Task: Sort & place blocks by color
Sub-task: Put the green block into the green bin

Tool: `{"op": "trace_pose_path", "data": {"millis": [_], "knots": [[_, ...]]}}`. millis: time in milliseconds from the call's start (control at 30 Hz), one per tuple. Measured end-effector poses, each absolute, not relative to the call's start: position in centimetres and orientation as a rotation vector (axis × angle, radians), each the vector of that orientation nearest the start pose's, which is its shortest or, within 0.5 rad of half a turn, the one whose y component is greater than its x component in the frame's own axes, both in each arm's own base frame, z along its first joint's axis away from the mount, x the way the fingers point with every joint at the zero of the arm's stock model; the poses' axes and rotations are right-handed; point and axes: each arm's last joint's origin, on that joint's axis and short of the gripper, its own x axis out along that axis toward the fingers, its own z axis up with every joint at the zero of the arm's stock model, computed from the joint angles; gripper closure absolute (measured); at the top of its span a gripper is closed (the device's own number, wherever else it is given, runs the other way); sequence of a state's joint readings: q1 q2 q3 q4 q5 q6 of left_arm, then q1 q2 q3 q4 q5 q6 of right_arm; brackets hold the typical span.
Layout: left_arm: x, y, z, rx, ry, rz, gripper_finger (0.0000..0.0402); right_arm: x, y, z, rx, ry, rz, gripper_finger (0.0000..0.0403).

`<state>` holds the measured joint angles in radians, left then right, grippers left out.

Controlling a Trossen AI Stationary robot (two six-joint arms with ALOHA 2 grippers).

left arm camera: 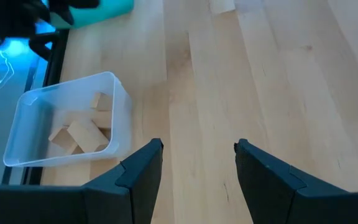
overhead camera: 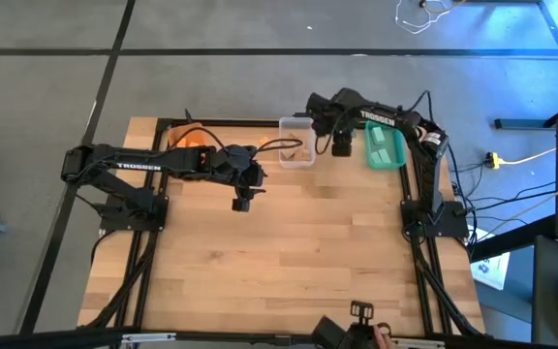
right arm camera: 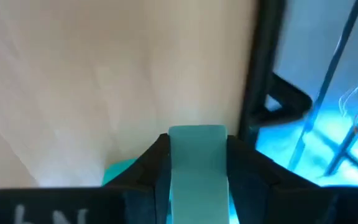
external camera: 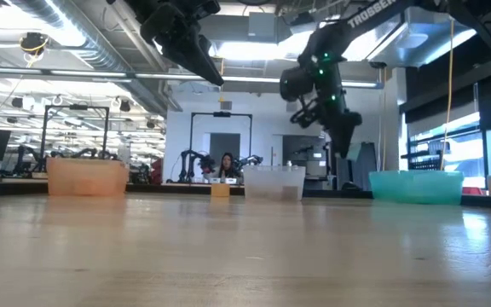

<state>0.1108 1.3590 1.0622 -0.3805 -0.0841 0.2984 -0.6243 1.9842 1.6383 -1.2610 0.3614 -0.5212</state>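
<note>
Next, I let go of the teal-green block with my right gripper on top of the blocks in the teal bin's near end (overhead camera: 383, 154).
My right gripper (overhead camera: 342, 147) hangs above the table between the clear bin (overhead camera: 296, 142) and the teal bin (overhead camera: 386, 147), shut on a teal-green block (right arm camera: 197, 171). My left gripper (overhead camera: 242, 201) is open and empty, raised over the table nearer than the clear bin. Its wrist view shows its gripper (left arm camera: 197, 155) above bare wood. In that view the clear bin (left arm camera: 23, 106) holds several light wood blocks (left arm camera: 82, 134). One orange block (external camera: 220, 190) lies on the table between the orange bin (external camera: 86, 177) and the clear bin (external camera: 273, 182). My right gripper pinches the teal-green block between its two fingers (right arm camera: 156, 158), which come at it from above, pointing down. The block's free end (right arm camera: 197, 138) shows level with the fingertips. The block is lifted clear of the table.
The three bins stand in a row along the table's far edge: orange (overhead camera: 190, 141), clear, teal. A black frame rail (right arm camera: 263, 68) borders the table. The broad near half of the tabletop (overhead camera: 289, 252) shows bare wood. A person (external camera: 226, 166) sits far off in the room behind.
</note>
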Motion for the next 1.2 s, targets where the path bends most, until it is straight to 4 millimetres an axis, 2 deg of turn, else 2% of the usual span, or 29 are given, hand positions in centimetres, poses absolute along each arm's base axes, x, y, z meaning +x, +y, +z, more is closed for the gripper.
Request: {"op": "trace_pose_path", "data": {"millis": [233,467,633,767,967,1200], "knots": [[29.0,3.5,28.7,0.268,0.701,0.088,0.0211,27.7,-24.0,25.9,0.009,1.746,-0.488,0.0284],[29.0,3.5,28.7,0.269,0.701,0.091,0.0211,23.8,-23.9,28.7,0.251,1.637,-0.606,0.0284],[29.0,3.5,28.7,0.270,0.701,0.091,0.0210,20.6,-23.7,29.3,0.376,1.582,-0.744,0.0284],[29.0,3.6,28.7,0.283,0.696,0.090,0.0210,18.1,-23.5,28.6,0.479,1.554,-0.847,0.0284],[29.4,4.2,29.4,0.268,0.611,0.139,0.0210,15.5,-23.6,25.6,0.587,1.555,-0.932,0.0284],[29.4,5.6,30.0,0.276,0.578,0.427,0.0210,14.2,-24.1,22.0,0.645,1.512,-0.947,0.0284]]}}
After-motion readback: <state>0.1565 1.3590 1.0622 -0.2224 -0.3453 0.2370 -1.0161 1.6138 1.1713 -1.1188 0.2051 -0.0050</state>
